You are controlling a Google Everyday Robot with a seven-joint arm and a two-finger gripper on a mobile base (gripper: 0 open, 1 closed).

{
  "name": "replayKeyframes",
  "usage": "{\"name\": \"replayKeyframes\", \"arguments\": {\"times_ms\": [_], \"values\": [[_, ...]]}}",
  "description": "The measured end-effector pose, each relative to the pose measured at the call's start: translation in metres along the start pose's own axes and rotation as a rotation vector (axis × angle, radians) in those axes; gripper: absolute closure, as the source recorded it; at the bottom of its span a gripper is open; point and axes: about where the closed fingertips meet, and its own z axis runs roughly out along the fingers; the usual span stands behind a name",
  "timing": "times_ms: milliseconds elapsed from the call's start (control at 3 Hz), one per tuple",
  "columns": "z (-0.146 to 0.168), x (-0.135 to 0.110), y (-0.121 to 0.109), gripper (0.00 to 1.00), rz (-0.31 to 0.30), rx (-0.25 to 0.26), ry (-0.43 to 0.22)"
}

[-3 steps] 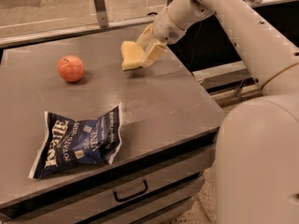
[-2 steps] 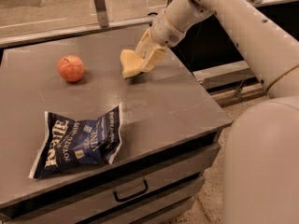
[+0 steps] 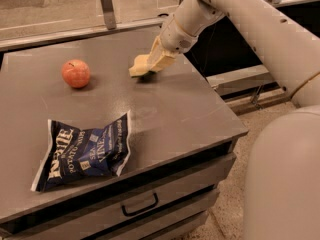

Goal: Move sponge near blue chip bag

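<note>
My gripper will release the sponge, now at the cabinet top's back middle, up on the grey cabinet top, setting it free against the back corner of the blue chip bag [image 3: 126,111].
The pale yellow sponge [image 3: 140,66] is at the back middle of the grey cabinet top [image 3: 175,109], touching or just above the surface. My gripper [image 3: 154,64] reaches down from the upper right and is shut on the sponge's right end. The dark navy-blue chip bag [image 3: 85,151] with white lettering lies crinkled at the front left of the top, well apart from the sponge.
A round orange-red apple [image 3: 76,73] sits at the back left, left of the sponge. A metal post [image 3: 106,6] and rail run behind the top. A drawer with a handle [image 3: 140,206] is below the front edge. My arm's white body [image 3: 280,184] fills the right.
The gripper has lowered the sponge a little, towards the cabinet top and slightly to the front. The bag and apple have not moved.
</note>
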Motion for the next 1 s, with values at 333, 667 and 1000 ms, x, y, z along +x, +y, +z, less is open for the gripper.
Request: {"name": "replayKeyframes", "arguments": {"times_ms": [333,667,1000], "values": [[0.009,-0.008,0.011,1.00,-0.026,-0.021,-0.030],[0.020,-0.019,0.034,1.00,-0.067,-0.052,-0.075],[0.012,-0.039,0.073,1.00,-0.163,-0.073,-0.136]]}}
